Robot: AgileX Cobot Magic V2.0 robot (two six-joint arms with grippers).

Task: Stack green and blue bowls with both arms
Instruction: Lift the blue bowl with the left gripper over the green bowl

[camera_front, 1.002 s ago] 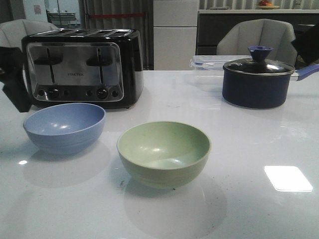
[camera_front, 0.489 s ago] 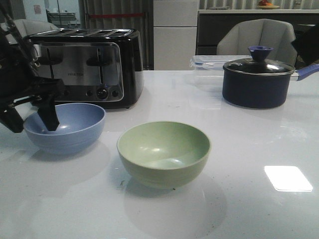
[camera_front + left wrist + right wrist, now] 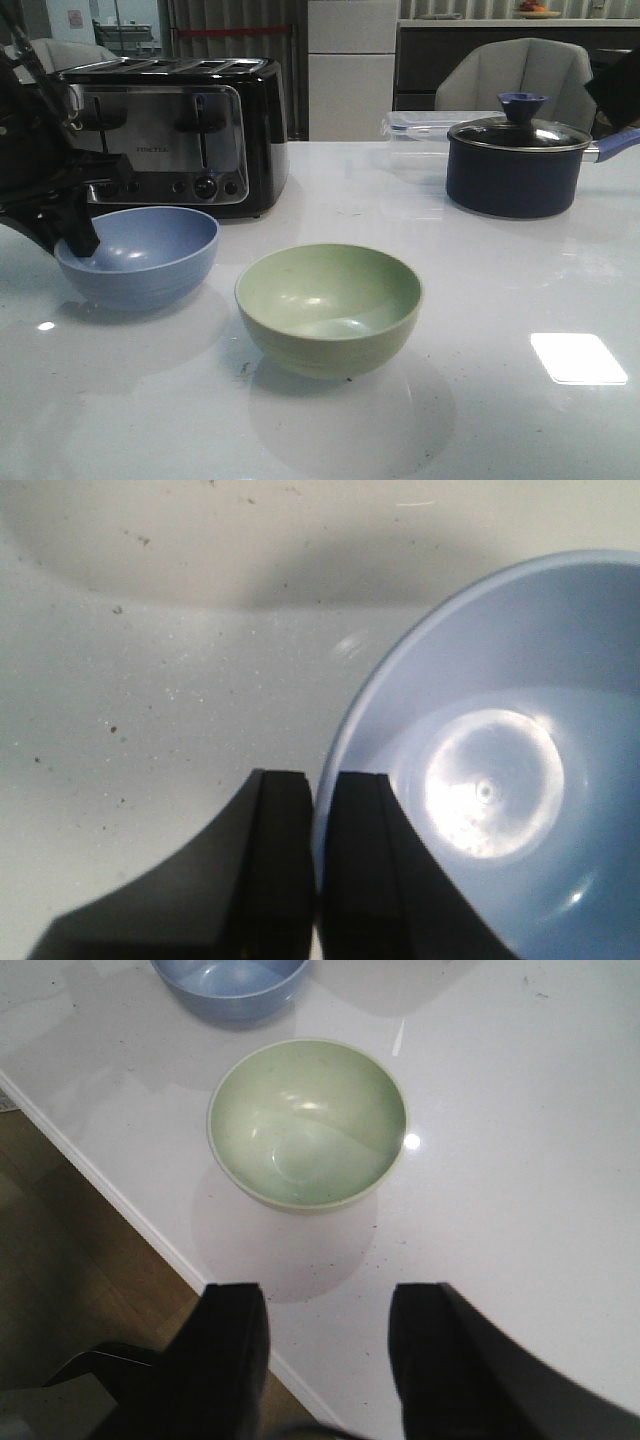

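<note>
The left gripper I control will release the blue bowl nested inside the pale green bowl (image 3: 329, 282), in front of the toaster.
The periwinkle blue bowl (image 3: 140, 255) sits at the left of the white table, in front of the toaster. My left gripper (image 3: 78, 240) is shut on its left rim, one finger inside and one outside, as the left wrist view (image 3: 316, 825) shows with the blue bowl (image 3: 500, 780) beside the fingers. The pale green bowl (image 3: 328, 305) stands upright in the middle, nearer the front. My right gripper (image 3: 325, 1305) is open and empty, above the table's edge, well short of the green bowl (image 3: 306, 1122). The blue bowl (image 3: 230, 985) shows beyond it.
A black and chrome toaster (image 3: 165, 130) stands behind the blue bowl. A dark navy pot with glass lid (image 3: 515, 160) and a clear container (image 3: 415, 125) stand at the back right. The table's edge (image 3: 120, 1205) drops to a wooden floor.
My left arm came in from the left, closed on the blue bowl's left rim, and the bowl has shifted slightly to the right. The green bowl has not moved.
</note>
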